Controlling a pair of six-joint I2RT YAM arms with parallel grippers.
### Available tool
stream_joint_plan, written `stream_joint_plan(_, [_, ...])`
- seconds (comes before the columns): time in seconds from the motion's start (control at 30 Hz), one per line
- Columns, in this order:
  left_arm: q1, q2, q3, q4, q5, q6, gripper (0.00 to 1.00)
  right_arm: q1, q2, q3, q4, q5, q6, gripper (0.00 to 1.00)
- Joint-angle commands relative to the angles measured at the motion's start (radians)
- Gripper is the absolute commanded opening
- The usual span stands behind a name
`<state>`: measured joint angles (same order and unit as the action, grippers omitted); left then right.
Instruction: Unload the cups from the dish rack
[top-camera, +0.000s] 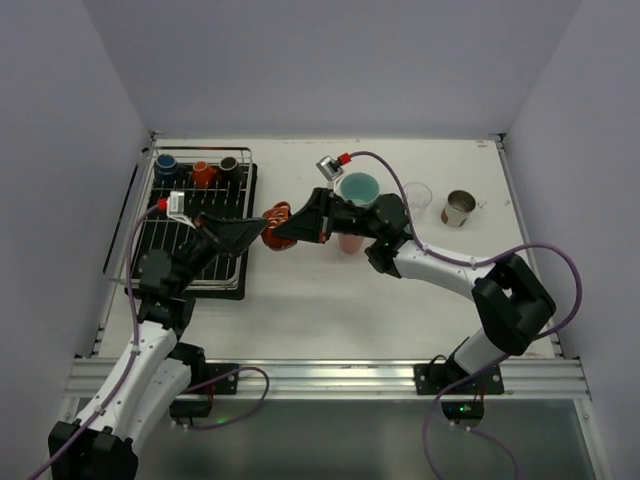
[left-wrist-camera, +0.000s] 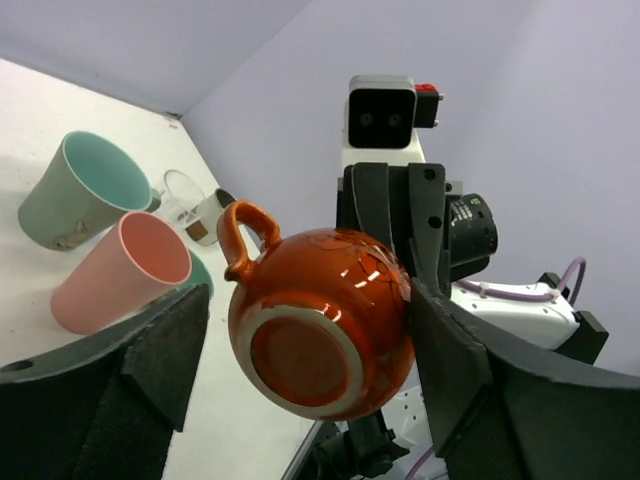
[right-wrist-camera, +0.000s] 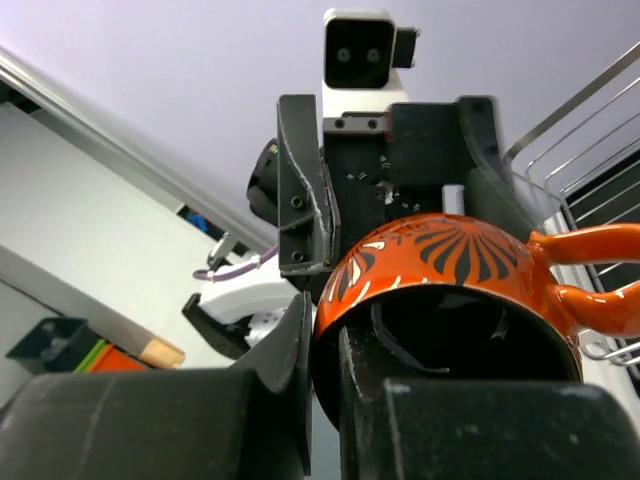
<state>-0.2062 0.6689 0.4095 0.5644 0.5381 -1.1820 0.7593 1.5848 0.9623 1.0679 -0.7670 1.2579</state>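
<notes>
I expect the orange espresso cup to rest in front of the clear glass and metal cup (top-camera: 437, 251) once I let go with my right gripper.
An orange espresso cup (top-camera: 277, 226) with a dark leaf pattern hangs in the air right of the dish rack (top-camera: 128, 262), between both grippers. My right gripper (top-camera: 292, 230) is shut on its rim, one finger inside the cup and one outside (right-wrist-camera: 325, 340). My left gripper (top-camera: 256, 233) is open around the cup's body (left-wrist-camera: 320, 320); its right finger touches the cup and its left finger stands clear. Blue (top-camera: 166, 163), orange (top-camera: 203, 172) and black (top-camera: 229, 165) cups stand at the rack's far end.
A teal mug (top-camera: 358, 188), a salmon tumbler (top-camera: 349, 241), a clear glass (top-camera: 417, 196) and a metal cup (top-camera: 459, 208) stand on the white table right of the rack. Walls close in the table's far and side edges.
</notes>
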Motion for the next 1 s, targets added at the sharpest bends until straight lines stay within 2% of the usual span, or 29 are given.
stream_joint_plan(0.0, [-0.004, 0.029, 0.070, -0.071, 0.025, 0.093, 0.88, -0.006, -0.061, 0.029, 0.049, 0.015, 0.000, 0.00])
stream_joint_plan(0.03, [-0.004, 0.040, 0.130, -0.131, 0.019, 0.135, 0.95, -0.012, -0.081, 0.021, 0.020, 0.017, -0.030, 0.00])
stream_joint_plan(0.07, [-0.005, 0.044, 0.167, -0.264, 0.011, 0.236, 0.99, -0.023, -0.103, 0.010, -0.018, 0.015, -0.050, 0.00])
stream_joint_plan(0.1, [-0.004, 0.049, 0.202, -0.338, -0.007, 0.292, 1.00, -0.035, -0.130, -0.022, -0.058, 0.012, -0.081, 0.00])
stream_joint_plan(0.17, [-0.004, 0.049, 0.308, -0.545, -0.067, 0.463, 1.00, -0.095, -0.250, -0.054, -0.292, 0.034, -0.223, 0.00])
stream_joint_plan(0.2, [-0.004, 0.044, 0.331, -0.620, -0.088, 0.510, 1.00, -0.142, -0.299, -0.071, -0.544, 0.099, -0.297, 0.00])
stream_joint_plan(0.23, [-0.004, 0.034, 0.365, -0.714, -0.105, 0.592, 1.00, -0.162, -0.394, -0.060, -0.697, 0.159, -0.477, 0.00])
stream_joint_plan(0.27, [-0.004, 0.028, 0.373, -0.748, -0.130, 0.629, 1.00, -0.175, -0.434, -0.015, -0.870, 0.254, -0.573, 0.00])
stream_joint_plan(0.3, [-0.004, 0.018, 0.374, -0.782, -0.142, 0.660, 1.00, -0.190, -0.469, 0.005, -1.136, 0.367, -0.662, 0.00])
stream_joint_plan(0.33, [-0.004, -0.001, 0.368, -0.810, -0.151, 0.709, 1.00, -0.198, -0.518, 0.019, -1.231, 0.596, -0.777, 0.00])
stream_joint_plan(0.4, [-0.004, -0.025, 0.330, -0.866, -0.173, 0.743, 1.00, -0.275, -0.546, 0.032, -1.424, 0.731, -0.856, 0.00])
stream_joint_plan(0.5, [-0.004, -0.068, 0.278, -0.888, -0.191, 0.780, 1.00, -0.403, -0.551, 0.001, -1.534, 0.869, -0.891, 0.00])
stream_joint_plan(0.67, [-0.004, -0.133, 0.249, -0.943, -0.311, 0.861, 1.00, -0.526, -0.470, -0.017, -1.536, 0.969, -0.916, 0.00])
stream_joint_plan(0.8, [-0.004, -0.175, 0.232, -0.937, -0.316, 0.861, 1.00, -0.618, -0.370, -0.002, -1.496, 0.921, -0.901, 0.00])
stream_joint_plan(0.97, [-0.028, -0.186, 0.224, -0.933, -0.322, 0.860, 1.00, -0.624, -0.246, -0.019, -1.401, 0.890, -0.874, 0.00])
